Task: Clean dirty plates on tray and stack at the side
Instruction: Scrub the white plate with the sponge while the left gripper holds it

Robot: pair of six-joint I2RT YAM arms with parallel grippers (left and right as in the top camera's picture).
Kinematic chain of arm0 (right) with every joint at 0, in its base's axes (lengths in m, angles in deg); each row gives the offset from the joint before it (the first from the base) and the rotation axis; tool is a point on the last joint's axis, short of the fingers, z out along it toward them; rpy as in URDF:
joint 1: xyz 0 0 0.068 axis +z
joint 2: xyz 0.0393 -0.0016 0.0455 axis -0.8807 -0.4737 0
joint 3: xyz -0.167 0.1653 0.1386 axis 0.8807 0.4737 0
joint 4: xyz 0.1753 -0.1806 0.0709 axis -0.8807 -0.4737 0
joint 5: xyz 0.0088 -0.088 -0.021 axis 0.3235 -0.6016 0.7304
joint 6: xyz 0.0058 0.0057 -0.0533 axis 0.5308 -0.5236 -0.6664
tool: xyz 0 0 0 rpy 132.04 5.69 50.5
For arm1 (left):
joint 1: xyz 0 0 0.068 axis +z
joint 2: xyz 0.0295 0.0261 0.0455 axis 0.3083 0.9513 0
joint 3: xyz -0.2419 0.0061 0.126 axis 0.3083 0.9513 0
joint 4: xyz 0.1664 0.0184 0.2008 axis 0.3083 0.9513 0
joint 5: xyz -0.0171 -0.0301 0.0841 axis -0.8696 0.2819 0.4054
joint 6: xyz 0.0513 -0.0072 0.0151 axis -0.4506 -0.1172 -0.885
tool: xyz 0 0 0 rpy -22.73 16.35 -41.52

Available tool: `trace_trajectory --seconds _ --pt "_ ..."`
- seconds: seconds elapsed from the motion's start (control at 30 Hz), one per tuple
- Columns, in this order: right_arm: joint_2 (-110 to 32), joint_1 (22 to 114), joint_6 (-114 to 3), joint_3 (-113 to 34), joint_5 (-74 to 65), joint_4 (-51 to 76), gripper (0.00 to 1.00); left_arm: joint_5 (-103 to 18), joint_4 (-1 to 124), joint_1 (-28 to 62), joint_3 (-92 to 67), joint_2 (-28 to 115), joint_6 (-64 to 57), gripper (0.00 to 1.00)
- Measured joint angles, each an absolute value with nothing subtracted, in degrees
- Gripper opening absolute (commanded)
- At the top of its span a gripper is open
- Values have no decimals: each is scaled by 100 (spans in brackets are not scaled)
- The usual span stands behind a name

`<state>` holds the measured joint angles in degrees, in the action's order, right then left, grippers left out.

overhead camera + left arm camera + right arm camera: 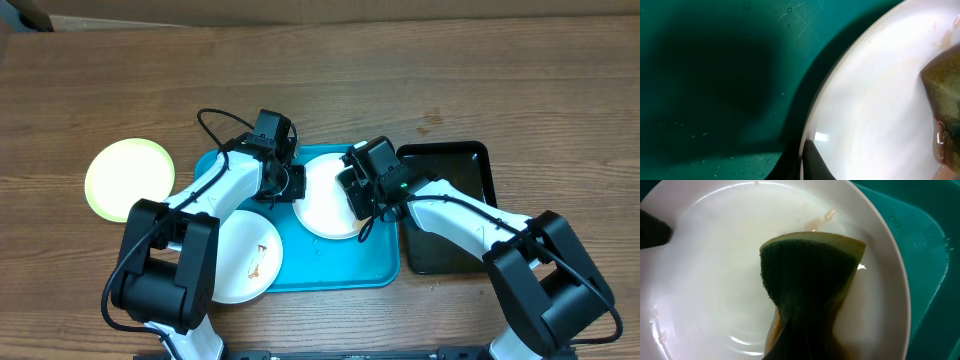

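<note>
The robot's right gripper should set the green-yellow sponge down in the front half of the black tray (467, 229), toward its outer side.
A white plate (322, 205) lies in the middle of the turquoise tray (330, 272). My left gripper (297, 184) is shut on its left rim; the left wrist view shows my fingers (812, 162) pinching the plate's edge (875, 100). My right gripper (358, 198) is shut on a green-yellow sponge (810, 275), which is pressed flat onto the wet inside of the plate (710, 270). A second white plate (245, 258) with brown smears rests on the tray's front left corner. A pale yellow-green plate (128, 178) sits on the table to the left, off the tray.
A glossy black tray (458, 200) lies against the turquoise tray's right side, under my right arm. Bare wooden table (500, 80) surrounds both trays. The sponge (945, 90) shows at the right edge of the left wrist view.
</note>
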<state>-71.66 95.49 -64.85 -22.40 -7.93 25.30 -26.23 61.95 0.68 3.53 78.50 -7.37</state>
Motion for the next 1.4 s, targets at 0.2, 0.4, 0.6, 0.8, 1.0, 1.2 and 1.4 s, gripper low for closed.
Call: trace_trajectory --seconds 0.2,0.4,0.6,0.8,1.0,1.2,1.4 --pt "-7166 9546 -5908 -2163 -631 2807 4 -2608 6199 68 353 7850 -737 4" --pt "-7170 9518 -5580 -2255 318 3089 4 -2608 6199 68 353 7850 -737 4" --pt "-7046 9330 -5411 -2773 1096 2613 4 -2608 6199 68 353 7850 -737 4" --pt "-6860 9291 -5138 -2804 1244 1955 4 -2608 6199 68 353 7850 -737 4" --pt "-6860 9299 -4489 -2336 1240 2499 4 -2608 6199 68 353 7850 -737 4" --pt "-6862 9299 -3866 -1796 1437 3446 4 -2608 6199 68 353 7850 -737 4" --pt "-6862 9302 -3589 -1396 1513 3966 4 -2608 6199 68 353 7850 -737 4"
